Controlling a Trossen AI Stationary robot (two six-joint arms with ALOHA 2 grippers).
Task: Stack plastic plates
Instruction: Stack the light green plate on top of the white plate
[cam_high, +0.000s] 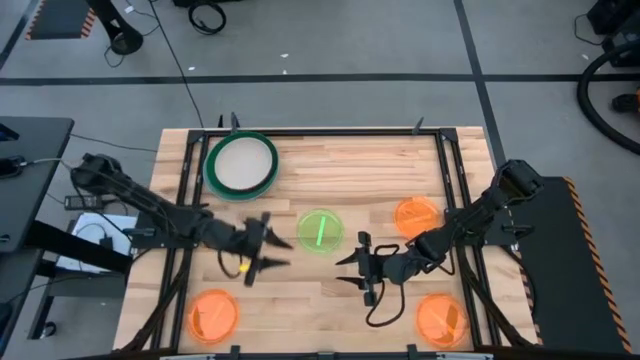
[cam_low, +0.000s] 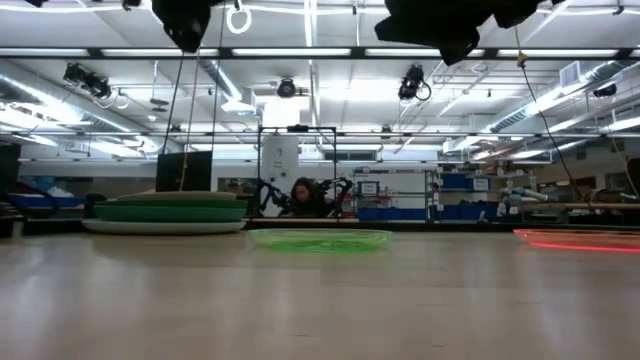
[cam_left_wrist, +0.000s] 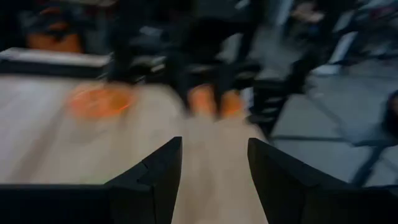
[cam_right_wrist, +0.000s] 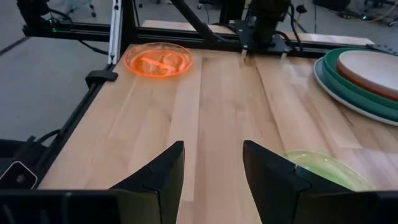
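Note:
I need to next move my left gripper to the near edge (cam_high: 315, 251) of the small neon-green plate at the middle of the table and close it there.
A stack of large plates (cam_high: 240, 165) sits at the far left of the table, cream on top with teal and dark-green rims below; it also shows in the low view (cam_low: 165, 212) and the right wrist view (cam_right_wrist: 367, 74). A small neon-green plate (cam_high: 321, 231) lies flat at the table's middle (cam_low: 320, 239) (cam_right_wrist: 323, 168). Three small orange plates lie flat: far right (cam_high: 417, 215), near right (cam_high: 441, 318), near left (cam_high: 213, 315). My left gripper (cam_high: 285, 252) (cam_left_wrist: 214, 146) is open, raised, just left and near of the green plate. My right gripper (cam_high: 342, 270) (cam_right_wrist: 213, 149) is open, raised, near and right of it.
Black frame rails (cam_high: 184, 180) run along the table's left, right and far edges. A cable (cam_high: 385, 310) loops in the air beside the right arm's gripper. Bare wood lies between the green plate and the near edge. A person (cam_low: 300, 195) sits far behind the table.

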